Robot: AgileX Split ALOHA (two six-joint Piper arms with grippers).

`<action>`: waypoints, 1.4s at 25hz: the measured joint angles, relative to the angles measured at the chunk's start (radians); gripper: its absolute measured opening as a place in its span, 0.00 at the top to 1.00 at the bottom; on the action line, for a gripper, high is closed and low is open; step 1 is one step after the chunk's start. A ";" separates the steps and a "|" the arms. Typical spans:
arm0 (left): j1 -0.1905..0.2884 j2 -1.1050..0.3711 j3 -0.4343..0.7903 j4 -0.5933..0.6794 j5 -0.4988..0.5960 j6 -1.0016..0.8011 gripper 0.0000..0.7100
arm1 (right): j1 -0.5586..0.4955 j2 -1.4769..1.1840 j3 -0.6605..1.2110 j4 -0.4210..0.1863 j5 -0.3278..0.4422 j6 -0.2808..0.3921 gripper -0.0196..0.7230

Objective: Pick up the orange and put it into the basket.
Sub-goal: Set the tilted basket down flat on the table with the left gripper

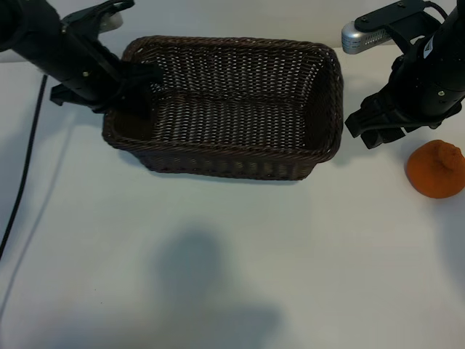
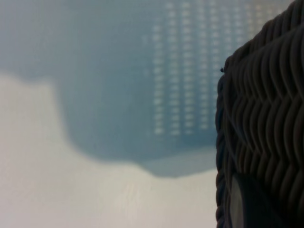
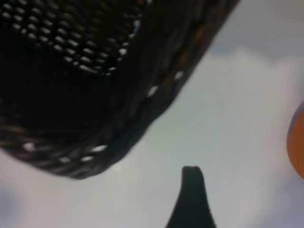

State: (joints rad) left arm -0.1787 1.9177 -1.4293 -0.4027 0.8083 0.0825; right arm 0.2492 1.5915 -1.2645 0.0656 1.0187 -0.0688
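Note:
The robot's left gripper needs to release the basket on the white table (image 1: 249, 137), with the basket's near end close beside the open right gripper.
The orange (image 1: 436, 169) sits on the white table at the far right, apart from the basket (image 1: 232, 163); in the right wrist view only a sliver of the orange (image 3: 298, 142) shows. The dark brown woven basket is held tilted at the middle back, its left end up off the table. My left gripper (image 1: 140, 81) is shut on the basket's left wall, and a finger (image 2: 236, 205) presses against the wicker (image 2: 266, 118). My right gripper (image 1: 373, 127) hangs open between the basket's right end and the orange, holding nothing. Just one of its fingertips (image 3: 192, 176) shows, over bare table beside the basket's corner (image 3: 95, 95).
A black cable (image 1: 22, 182) runs down the table's left side. White table surface (image 1: 232, 276) spreads out in front of the basket, with a soft shadow on it.

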 joint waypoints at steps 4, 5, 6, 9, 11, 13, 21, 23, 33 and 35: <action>-0.023 0.040 -0.039 -0.001 -0.021 -0.024 0.79 | 0.000 0.000 0.000 -0.003 0.002 0.000 0.25; -0.025 0.048 -0.044 -0.001 -0.030 -0.026 0.79 | 0.000 0.000 0.000 -0.003 0.002 0.000 0.25; -0.027 0.051 -0.048 -0.001 -0.036 -0.029 0.79 | 0.000 0.000 0.000 -0.003 0.002 0.000 0.25; -0.029 0.069 -0.052 -0.001 -0.048 -0.035 0.79 | 0.000 0.000 0.000 -0.004 0.002 0.000 0.25; -0.029 0.088 -0.052 -0.001 -0.059 -0.035 0.79 | 0.000 0.000 0.000 -0.004 0.002 0.000 0.25; -0.030 0.108 -0.052 -0.001 -0.076 -0.036 0.79 | 0.000 0.000 0.000 -0.004 0.002 0.000 0.25; -0.051 0.138 -0.054 -0.005 -0.118 -0.036 0.79 | 0.000 0.000 0.000 -0.005 0.002 0.000 0.25; -0.052 0.157 -0.054 -0.005 -0.119 -0.036 0.79 | 0.000 0.000 0.000 -0.004 0.002 0.000 0.25; -0.052 0.208 -0.054 -0.010 -0.125 -0.031 0.79 | 0.000 0.000 0.000 -0.004 0.001 0.000 0.25; -0.052 0.208 -0.054 -0.010 -0.128 -0.024 0.79 | 0.000 0.000 0.000 -0.004 0.001 0.000 0.25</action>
State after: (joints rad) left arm -0.2307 2.1261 -1.4828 -0.4125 0.6800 0.0587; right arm 0.2492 1.5915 -1.2645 0.0617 1.0202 -0.0688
